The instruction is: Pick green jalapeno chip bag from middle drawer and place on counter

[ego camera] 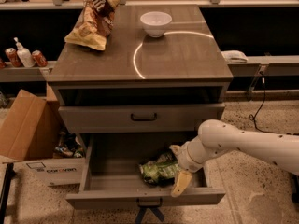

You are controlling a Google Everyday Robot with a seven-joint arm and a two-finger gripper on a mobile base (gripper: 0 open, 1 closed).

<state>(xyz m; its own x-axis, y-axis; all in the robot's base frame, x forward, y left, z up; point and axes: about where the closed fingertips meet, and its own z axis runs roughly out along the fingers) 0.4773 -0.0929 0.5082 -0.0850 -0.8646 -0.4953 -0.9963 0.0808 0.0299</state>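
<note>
The green jalapeno chip bag is inside the open middle drawer. Next, I will close my gripper on the arm-side end (171,162) of that bag.
The green jalapeno chip bag (158,171) lies crumpled in the open middle drawer (145,197), right of its centre. My gripper (174,171) is down inside the drawer at the bag's right end. It is open, with one tan finger (175,149) behind the bag and the other (181,183) in front of it, near the drawer's front wall. The fingers sit beside the bag without closing on it. The counter (187,55), marked with a bright curved arc, is above.
A brown-and-yellow chip bag (95,20) and a white bowl (156,23) sit at the back of the counter. The shallower drawer (140,117) above is shut. A cardboard box (28,134) stands at the left. Cans and a bottle (23,56) are on a side shelf.
</note>
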